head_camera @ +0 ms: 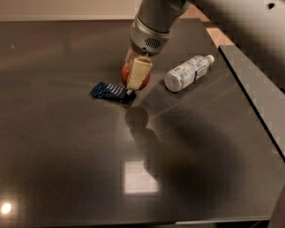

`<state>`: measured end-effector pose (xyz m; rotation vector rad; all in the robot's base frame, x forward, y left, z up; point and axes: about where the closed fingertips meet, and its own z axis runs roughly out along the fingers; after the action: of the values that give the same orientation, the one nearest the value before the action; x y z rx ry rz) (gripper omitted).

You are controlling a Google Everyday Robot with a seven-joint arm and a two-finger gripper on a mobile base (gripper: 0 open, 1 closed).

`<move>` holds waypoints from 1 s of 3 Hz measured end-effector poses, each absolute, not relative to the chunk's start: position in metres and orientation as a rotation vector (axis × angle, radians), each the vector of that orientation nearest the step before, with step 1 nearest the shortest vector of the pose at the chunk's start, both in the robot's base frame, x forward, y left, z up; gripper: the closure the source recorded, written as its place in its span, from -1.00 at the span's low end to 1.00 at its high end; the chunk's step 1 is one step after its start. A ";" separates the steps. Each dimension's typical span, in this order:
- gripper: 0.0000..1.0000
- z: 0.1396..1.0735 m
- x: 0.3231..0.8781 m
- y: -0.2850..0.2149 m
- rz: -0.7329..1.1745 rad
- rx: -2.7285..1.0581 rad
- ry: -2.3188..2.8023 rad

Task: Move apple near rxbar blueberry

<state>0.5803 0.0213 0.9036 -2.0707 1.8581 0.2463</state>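
Note:
I will use my gripper to set the apple, now low over the dark table, down and release it on the table (140, 80), between the rxbar blueberry and the plastic bottle.
The red apple (126, 73) sits low over the dark table, right next to the right end of the dark blue rxbar blueberry (111, 91), which lies flat. My gripper (135, 79) comes down from above with its fingers on either side of the apple. A cream-coloured finger (138, 71) covers the apple's front. The gripper is shut on the apple. I cannot tell whether the apple touches the table or the bar.
A clear plastic bottle with a white label (186, 72) lies on its side to the right of the apple. The table's right edge (256, 113) runs diagonally, with a lower grey surface beyond it. My arm's shadow falls across the table in front.

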 end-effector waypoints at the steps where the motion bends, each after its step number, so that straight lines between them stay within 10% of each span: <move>1: 1.00 0.894 0.598 0.017 0.245 -2.052 1.889; 3: 0.90 0.875 0.616 0.014 0.240 -2.047 1.922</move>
<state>0.6161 0.0136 0.8751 -2.0466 1.9217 0.2402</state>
